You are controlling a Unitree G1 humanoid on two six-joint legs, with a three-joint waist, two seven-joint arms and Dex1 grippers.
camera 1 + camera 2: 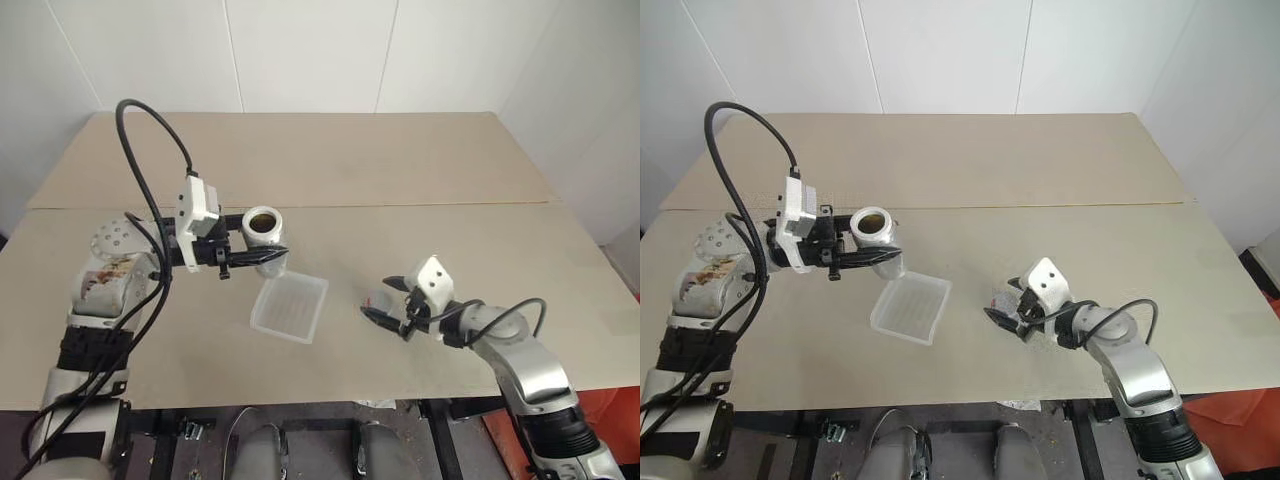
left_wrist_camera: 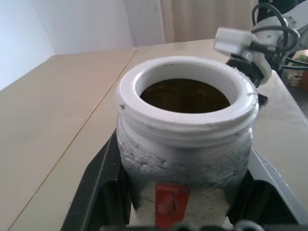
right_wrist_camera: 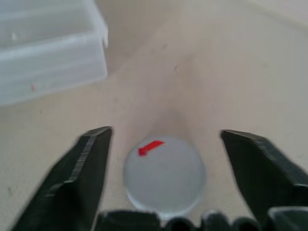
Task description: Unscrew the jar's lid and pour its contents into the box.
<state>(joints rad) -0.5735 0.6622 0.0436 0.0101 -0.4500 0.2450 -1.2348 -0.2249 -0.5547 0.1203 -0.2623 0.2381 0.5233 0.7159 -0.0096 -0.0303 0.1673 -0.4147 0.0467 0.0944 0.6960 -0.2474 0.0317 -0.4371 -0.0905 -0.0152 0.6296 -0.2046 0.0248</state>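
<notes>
Next, my left gripper should tip the jar to pour its contents into the box, and only then set it down and let go of it upright on the table (image 1: 241, 284), next to the far left corner of the box.
My left gripper (image 1: 270, 248) is shut on the jar (image 1: 264, 228) and holds it upright in the air, just behind the far left corner of the box (image 1: 290, 308). The jar's mouth stands uncovered, and brown contents (image 2: 185, 96) show down inside it. The box lies flat on the table, a shallow translucent white tray. To its right, low over the table, my right gripper (image 3: 164, 132) stands open. The round grey lid (image 3: 163, 175) with its red mark lies flat on the table between the fingers, touching neither.
The table (image 1: 330, 170) is made of two beige boards with a seam running across behind the jar. A black cable (image 1: 140, 150) loops up from my left wrist. White walls close off the back and right.
</notes>
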